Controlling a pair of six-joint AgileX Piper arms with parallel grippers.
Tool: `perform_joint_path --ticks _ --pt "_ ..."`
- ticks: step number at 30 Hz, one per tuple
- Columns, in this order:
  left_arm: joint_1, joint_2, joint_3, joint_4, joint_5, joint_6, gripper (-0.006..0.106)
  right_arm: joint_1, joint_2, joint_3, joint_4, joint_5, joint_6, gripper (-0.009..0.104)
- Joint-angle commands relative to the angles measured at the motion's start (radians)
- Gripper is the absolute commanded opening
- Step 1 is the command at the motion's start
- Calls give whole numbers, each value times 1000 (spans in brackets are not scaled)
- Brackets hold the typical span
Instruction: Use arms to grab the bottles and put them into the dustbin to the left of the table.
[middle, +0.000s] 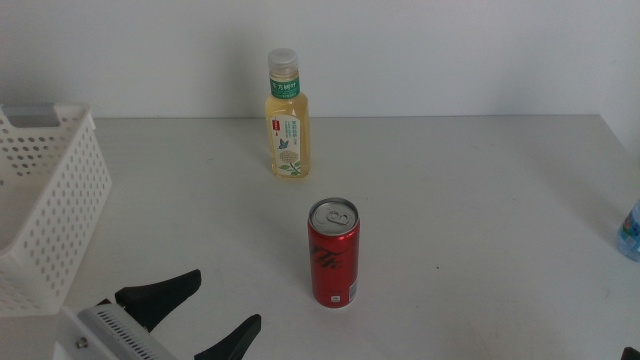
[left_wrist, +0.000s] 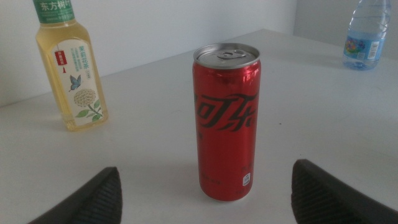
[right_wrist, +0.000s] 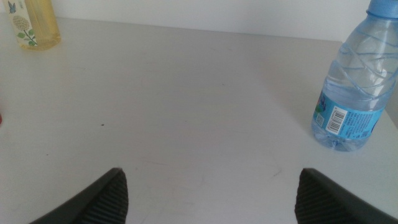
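Note:
The left gripper needs to next go to the middle of the red soda can (middle: 333, 262) (left_wrist: 226, 129), below the can's silver top, and close there.
A red soda can (middle: 333, 255) stands upright in the middle of the table (middle: 470, 200). My left gripper (middle: 220, 302) is open near the table's front edge, just left of the can and apart from it. Seen from the left wrist, the can (left_wrist: 227, 118) stands ahead of the left gripper (left_wrist: 206, 168), between its spread jaws. Farther back stands the yellow tea bottle (middle: 287, 120). The small clear blue-labelled bottle (middle: 630, 235) is at the right edge. My right gripper (right_wrist: 211, 174) is open and empty, with that clear bottle (right_wrist: 351, 87) ahead and to one side.
The white perforated basket (middle: 50, 210) stands at the left edge of the table, beside the left gripper. A white wall rises behind the table. Only a fingertip of the right gripper shows in the middle view, at the bottom right corner.

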Motion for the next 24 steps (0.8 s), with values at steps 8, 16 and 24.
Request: perform_joint_path --ticks 8,16,24 --pt "-8 -7 6 -10 -117 -15 93 -8 -21 -10 -8 -74 -5 71" --pt "-8 -7 4 7 -117 -53 93 -8 -21 -10 -8 -74 -5 71" --pt "-8 -7 -89 27 14 -48 93 -8 -21 -10 -8 -74 -5 71"
